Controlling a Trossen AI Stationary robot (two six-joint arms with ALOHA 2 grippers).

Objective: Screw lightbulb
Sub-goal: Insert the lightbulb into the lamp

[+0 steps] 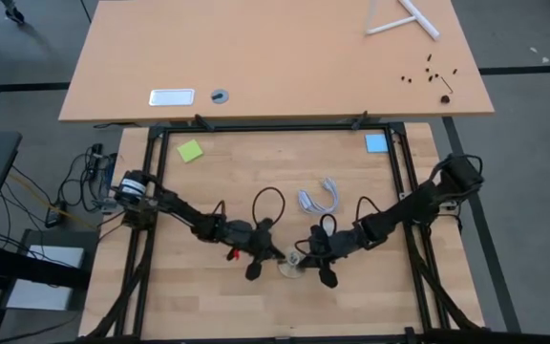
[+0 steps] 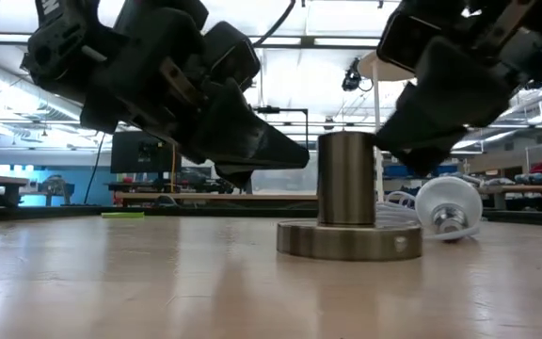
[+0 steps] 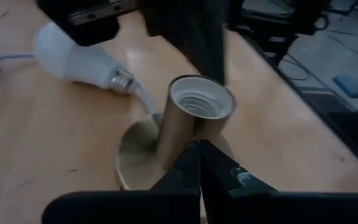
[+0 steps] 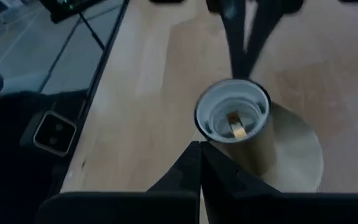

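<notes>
My left gripper should open and grip the socket tube while my right gripper takes the lightbulb point(image 2: 446, 201), as both my grippers are shut beside the tube.
The socket point(image 1: 292, 268), a round metal disc with an upright tube point(image 2: 346, 188) open at the top, stands on the wooden table. The white lightbulb point(image 2: 448, 209) lies on its side on the table just behind and to the right of it, its screw end point(image 3: 122, 79) toward the socket. My left gripper point(image 3: 199, 152) is shut, its tips at the tube's left side point(image 2: 299, 155). My right gripper point(image 4: 199, 152) is shut too, its tips at the tube's right side point(image 2: 389, 141). Neither holds the bulb. My left gripper's shut fingertips point(image 3: 188, 163) stand near the top of the socket tube's side point(image 3: 176, 146), slanting down from the table's left. My right gripper's shut fingertips point(image 4: 191, 158) stand at the tube's rim point(image 4: 205, 134), slanting down from the table's right; whether they touch I cannot tell.
A coiled white cord point(image 1: 318, 199) lies behind the socket. A green note point(image 1: 190, 151) and a blue note point(image 1: 376, 143) lie at the far corners. Black frame rails point(image 1: 404, 182) border the table; a second table point(image 1: 275, 57) stands beyond.
</notes>
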